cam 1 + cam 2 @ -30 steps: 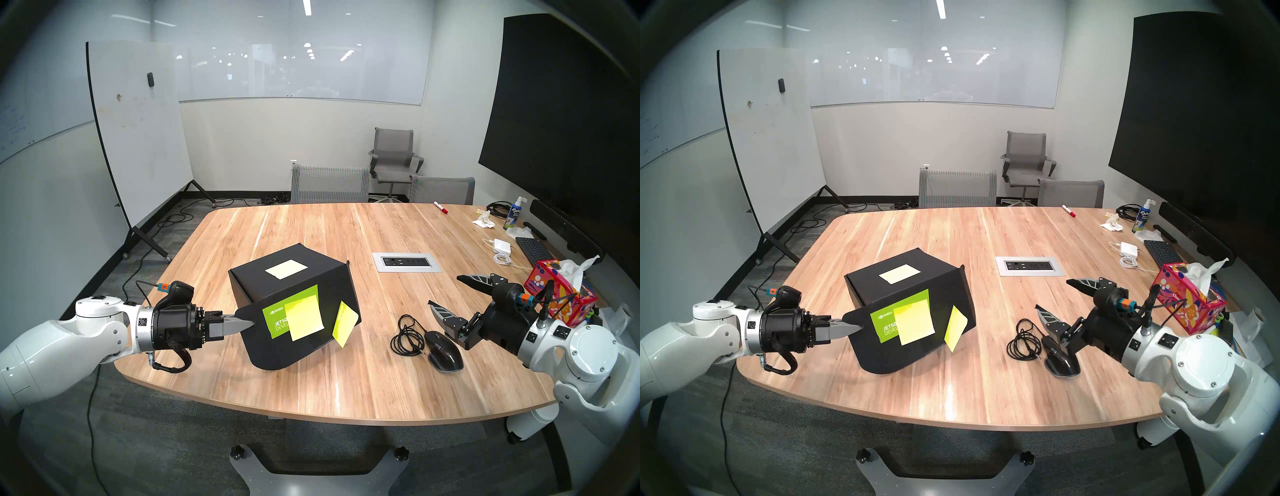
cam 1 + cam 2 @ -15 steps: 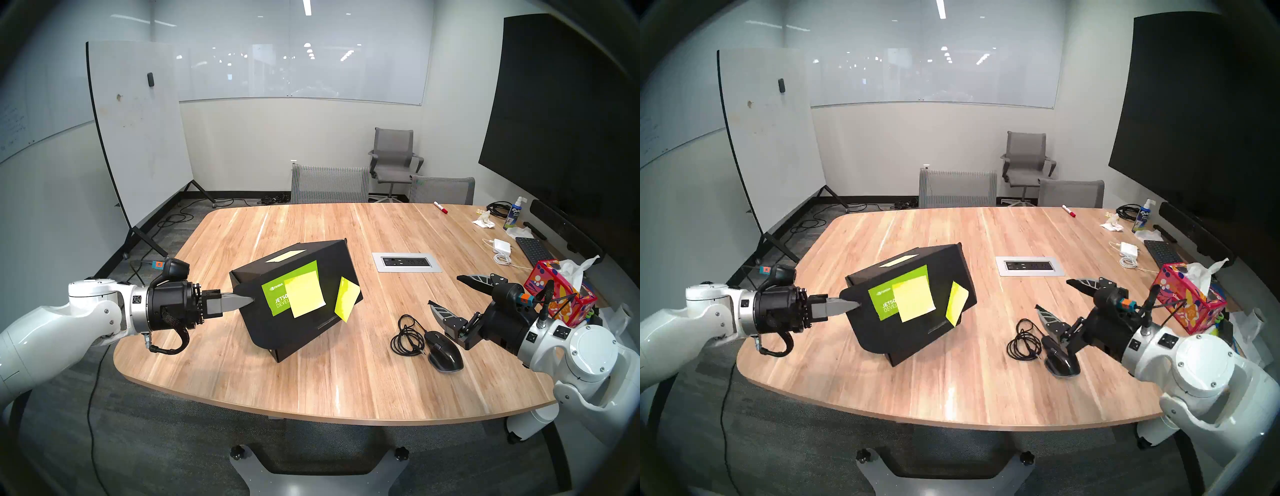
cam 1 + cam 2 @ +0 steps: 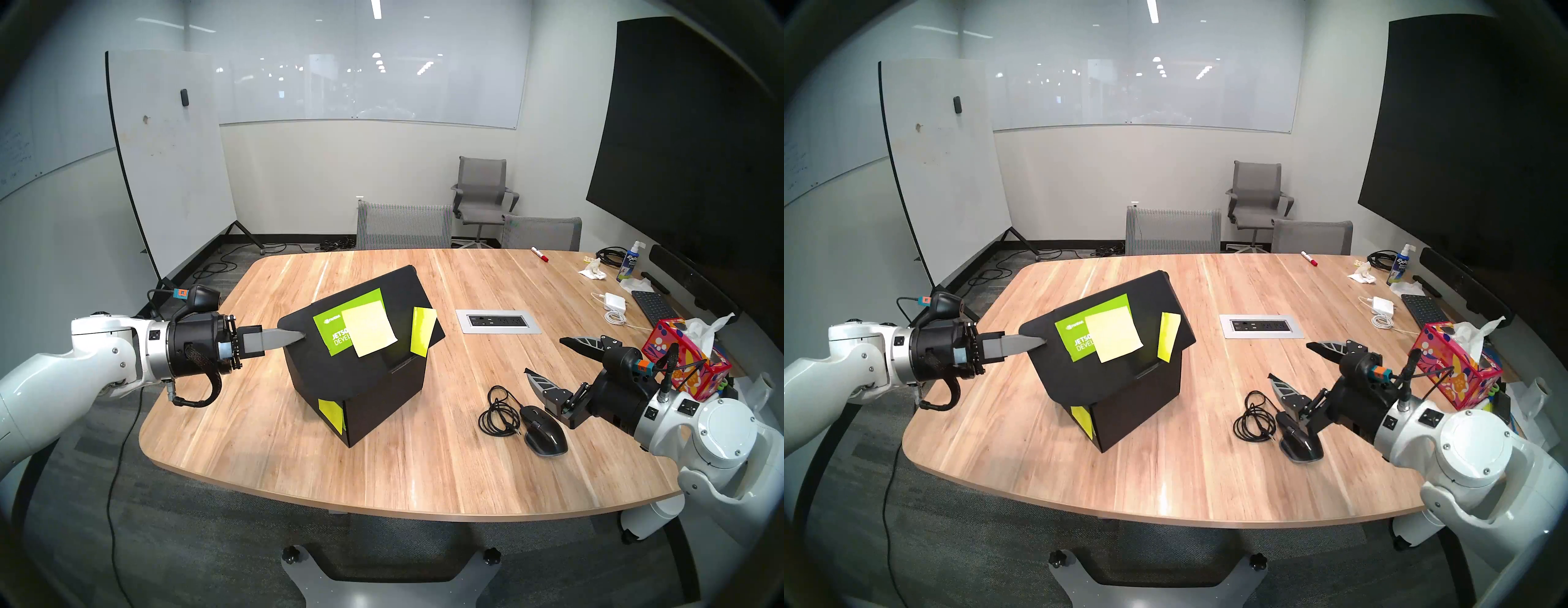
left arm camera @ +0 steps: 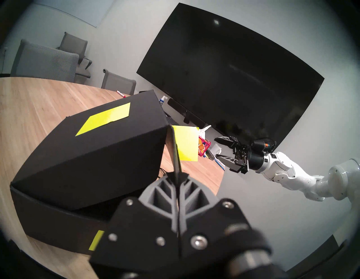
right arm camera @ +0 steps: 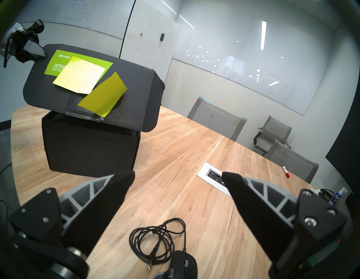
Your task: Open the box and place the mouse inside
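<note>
Next, my left gripper lets go of the lid once it stands open above the back edge of the black box point(image 3: 332, 271).
The black box point(image 3: 382, 395) stands mid-table, with its lid point(image 3: 369, 339) lifted like a roof; the lid carries a green label and yellow sticky notes. My left gripper point(image 3: 302, 336) is shut on the lid's left edge and holds it up. In the left wrist view the thin flap edge sits between the closed fingers point(image 4: 177, 176). The black mouse point(image 3: 545, 431) lies right of the box with its coiled cable point(image 3: 498, 414). My right gripper point(image 3: 547, 358) is open and empty, just above and behind the mouse point(image 5: 181, 267). The box's inside is hidden.
A socket panel point(image 3: 498, 321) is set in the table behind the mouse. A red floral tissue box point(image 3: 683, 361), keyboard point(image 3: 653, 306), white adapter point(image 3: 614, 301), spray bottle point(image 3: 630, 261) and red marker point(image 3: 539, 254) line the right side.
My left gripper has risen and moved back with the lid edge, swinging the lid up off the box front. A sticky note on the box's front corner now shows. The right arm has not moved.
</note>
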Robot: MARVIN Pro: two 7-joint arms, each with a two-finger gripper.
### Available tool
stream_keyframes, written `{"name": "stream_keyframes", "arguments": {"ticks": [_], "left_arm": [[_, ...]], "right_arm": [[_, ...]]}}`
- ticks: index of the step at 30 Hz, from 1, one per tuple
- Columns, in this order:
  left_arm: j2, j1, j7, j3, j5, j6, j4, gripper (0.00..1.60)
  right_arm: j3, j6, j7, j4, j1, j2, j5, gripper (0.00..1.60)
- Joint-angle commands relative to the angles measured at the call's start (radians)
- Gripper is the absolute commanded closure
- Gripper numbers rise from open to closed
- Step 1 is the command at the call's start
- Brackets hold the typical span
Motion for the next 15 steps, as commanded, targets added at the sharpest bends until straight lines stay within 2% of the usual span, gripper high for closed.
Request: {"name": "stream_keyframes", "arguments": {"ticks": [1,15], "left_arm": [[0.01,-0.044,-0.002,-0.052,-0.07,0.029,0.024,1.6],[-0.001,-0.12,0.003,-0.063,-0.137,0.11,0.131,1.6]], "right_arm": [[0.002,-0.003,0.001,-0.005,0.001,-0.002,0.0,0.0],[0.003,-0.003,0.001,-0.005,0.001,-0.002,0.0,0.0]]}}
